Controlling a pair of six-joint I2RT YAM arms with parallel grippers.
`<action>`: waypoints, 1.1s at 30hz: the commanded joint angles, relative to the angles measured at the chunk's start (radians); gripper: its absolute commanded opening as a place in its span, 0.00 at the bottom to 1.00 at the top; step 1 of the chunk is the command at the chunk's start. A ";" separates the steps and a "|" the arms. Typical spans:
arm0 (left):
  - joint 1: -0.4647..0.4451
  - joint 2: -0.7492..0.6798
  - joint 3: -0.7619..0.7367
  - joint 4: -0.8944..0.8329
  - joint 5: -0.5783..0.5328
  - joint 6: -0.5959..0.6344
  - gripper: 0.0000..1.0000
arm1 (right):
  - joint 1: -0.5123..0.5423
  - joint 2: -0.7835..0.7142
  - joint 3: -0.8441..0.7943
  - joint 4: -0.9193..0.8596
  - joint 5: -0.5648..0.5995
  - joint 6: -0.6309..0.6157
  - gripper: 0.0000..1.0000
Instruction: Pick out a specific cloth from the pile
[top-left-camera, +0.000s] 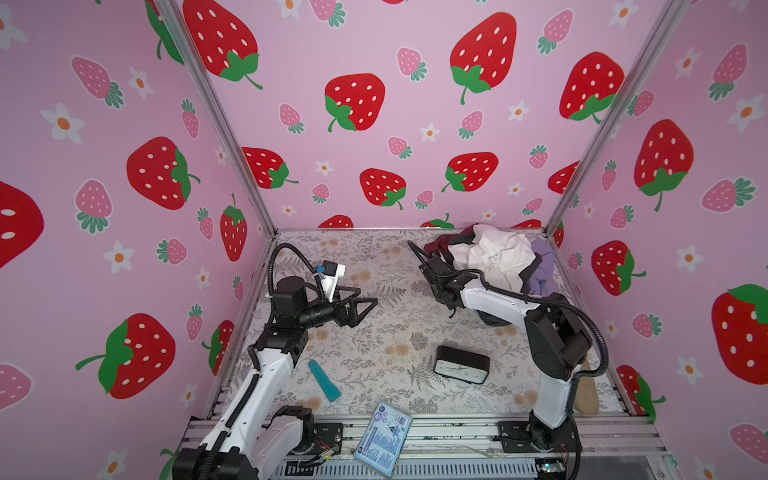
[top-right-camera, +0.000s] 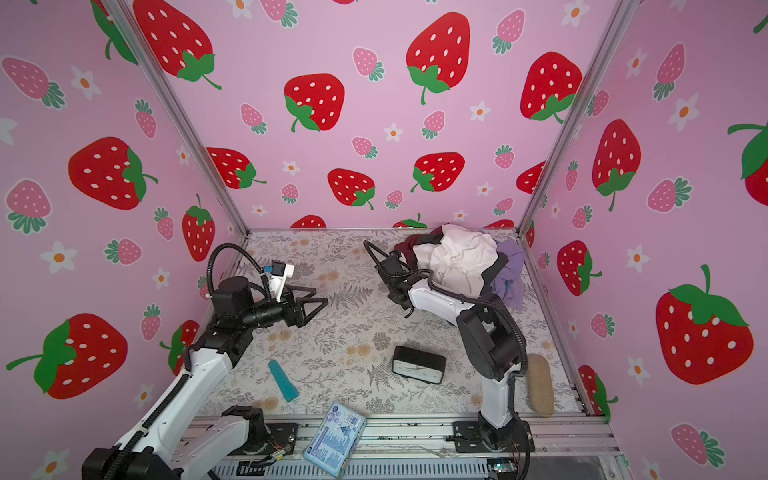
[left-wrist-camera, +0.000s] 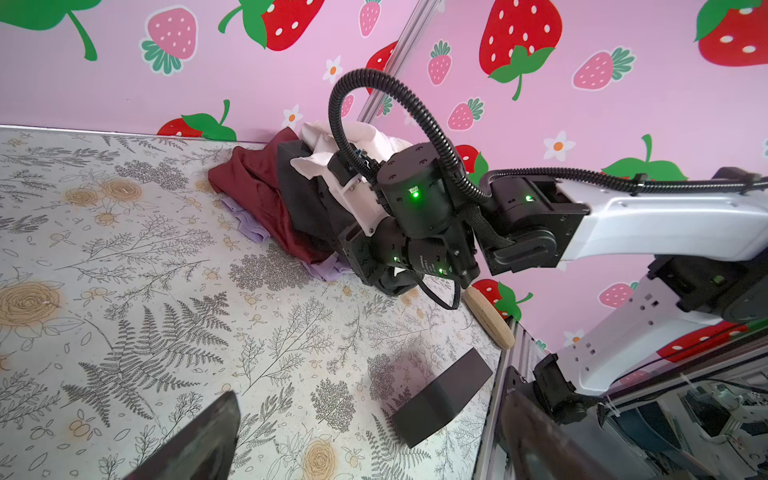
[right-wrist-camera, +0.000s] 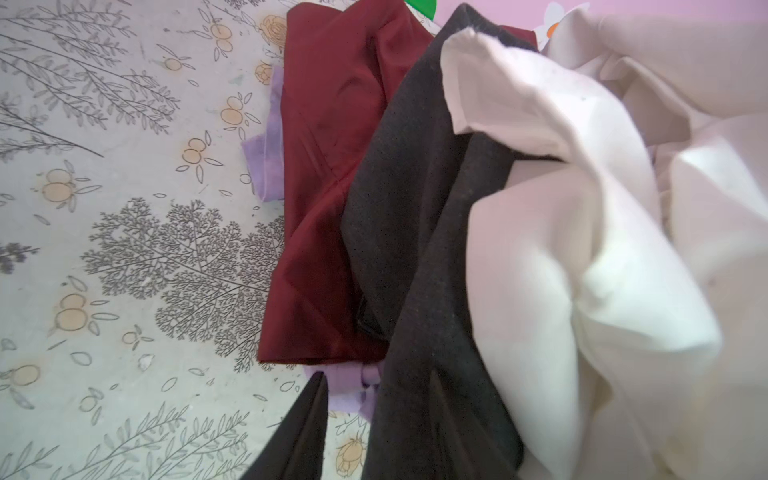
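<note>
My right fingers span only the cloth's lower edge; next I open, move in, pinch the fold (right-wrist-camera: 444, 320) beside the white shirt, then lift.
The pile (top-left-camera: 498, 253) (top-right-camera: 457, 257) sits in the back right corner, with a white shirt on top. A maroon piece (right-wrist-camera: 328, 166) is on its left and a lavender garment (top-left-camera: 544, 257) on its right. The cloth (right-wrist-camera: 415, 208) (left-wrist-camera: 307, 199) is dark charcoal and runs down the pile's near left side between the maroon piece and the shirt. My right gripper (right-wrist-camera: 376, 419) (top-left-camera: 424, 255) is at that side, jaws apart, with the cloth's lower edge between them. A gap shows beside one finger (right-wrist-camera: 303, 424). My left gripper (top-left-camera: 368, 295) (left-wrist-camera: 368, 440) hovers open and empty over the table's left middle.
A black clock (top-left-camera: 461, 365) (left-wrist-camera: 440, 399) stands on the floral table in front of the right arm. A teal bar (top-left-camera: 324, 380) lies front left, a blue packet (top-left-camera: 384, 442) on the front rail, and a wooden brush (top-right-camera: 540, 384) by the right wall. Strawberry-patterned walls close three sides.
</note>
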 joint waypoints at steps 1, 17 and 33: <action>-0.004 0.002 -0.015 0.025 0.012 0.016 0.99 | 0.007 0.036 0.038 -0.016 0.087 -0.034 0.42; -0.004 0.024 -0.010 0.036 0.022 0.011 0.99 | -0.005 0.128 0.056 0.010 0.227 -0.100 0.51; -0.004 0.039 -0.010 0.044 0.023 0.000 0.99 | -0.061 0.161 0.034 0.074 0.194 -0.118 0.65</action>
